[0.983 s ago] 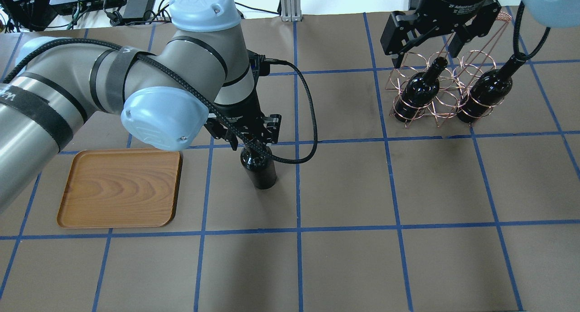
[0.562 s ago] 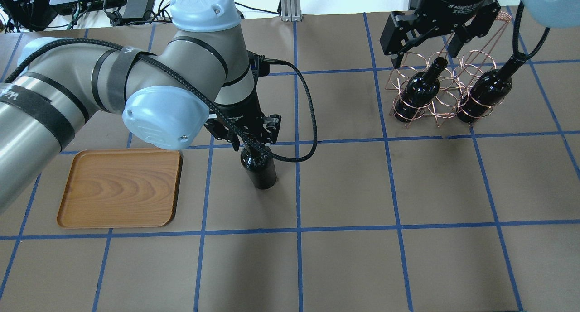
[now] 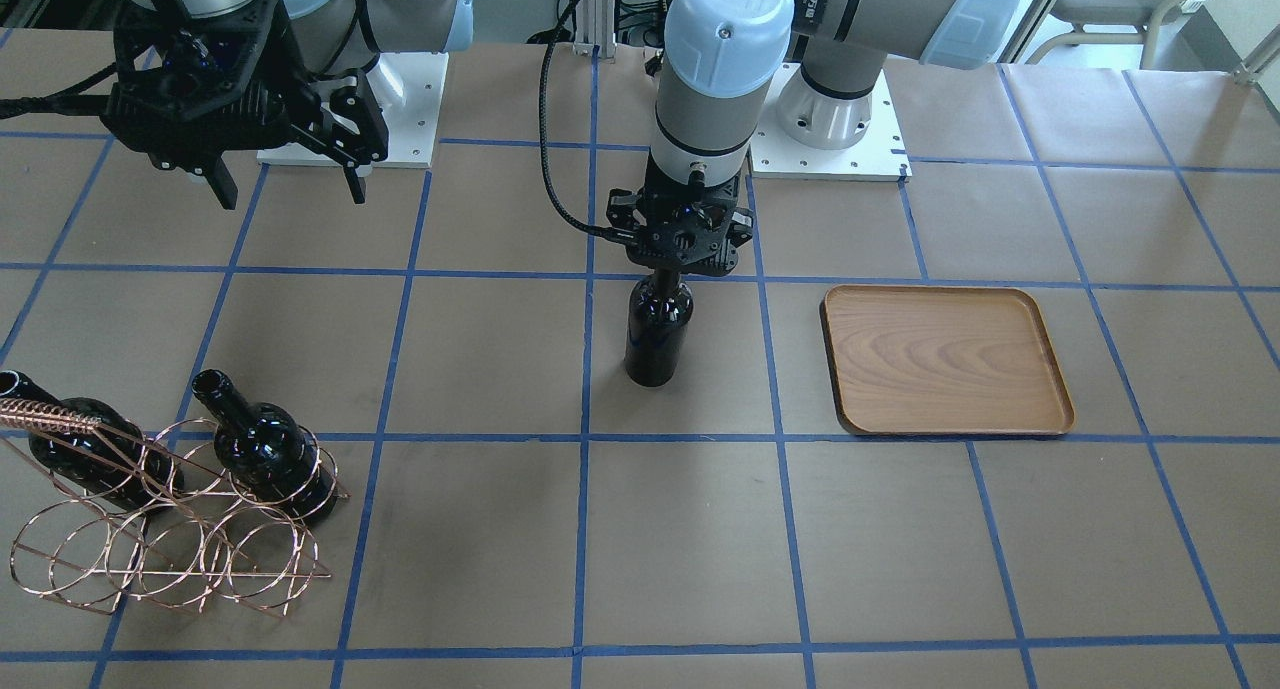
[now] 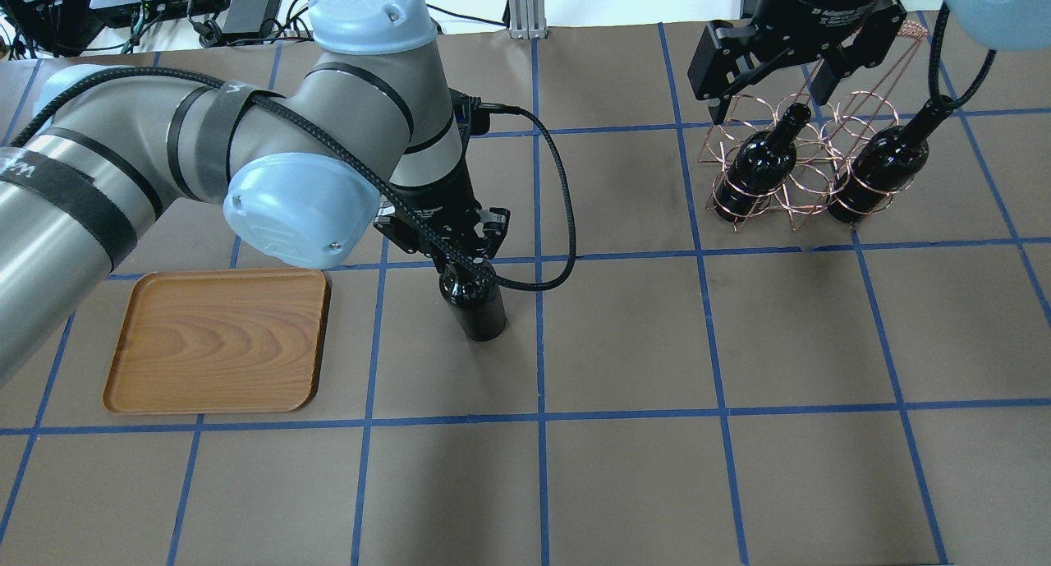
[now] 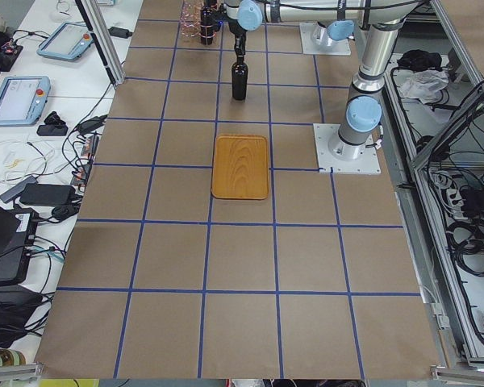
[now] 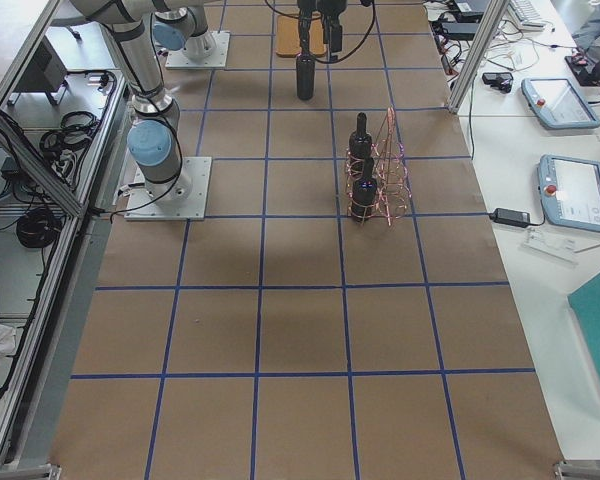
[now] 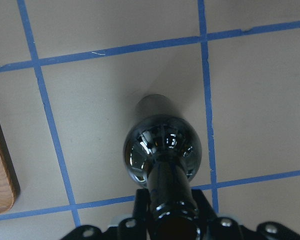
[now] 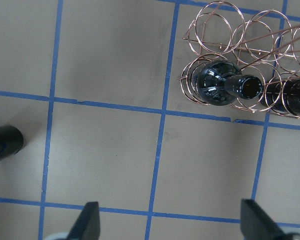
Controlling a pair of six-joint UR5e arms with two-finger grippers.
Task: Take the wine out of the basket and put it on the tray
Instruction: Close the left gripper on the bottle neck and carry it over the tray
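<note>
Next, I set the black wine bottle, now held upright at mid-table, down upright with my left gripper and release it on the middle of the empty wooden tray (image 3: 945, 359).
My left gripper (image 4: 452, 250) is shut on the neck of a glossy black wine bottle (image 4: 476, 307) and holds it upright at mid-table, right of the wooden tray (image 4: 218, 340). The front view shows the same grip (image 3: 682, 257), bottle (image 3: 658, 334) and empty tray (image 3: 945, 359). In the left wrist view the bottle (image 7: 162, 150) hangs below the jaws, with the tray's corner (image 7: 0, 175) at the left. I cannot tell whether its base touches the table. My right gripper (image 4: 784, 89) is open and empty above the copper wire basket (image 4: 788, 196).
Two more black bottles (image 4: 759, 167) (image 4: 887, 163) stand tilted in the basket's rings; the right wrist view shows them (image 8: 222, 85) (image 8: 295, 97). The basket (image 3: 150, 559) sits at the table's far right. Blue tape lines grid the brown table.
The left arm has shifted slightly and the held bottle's base has swung a little to the right. The right gripper and the basket have not moved.
</note>
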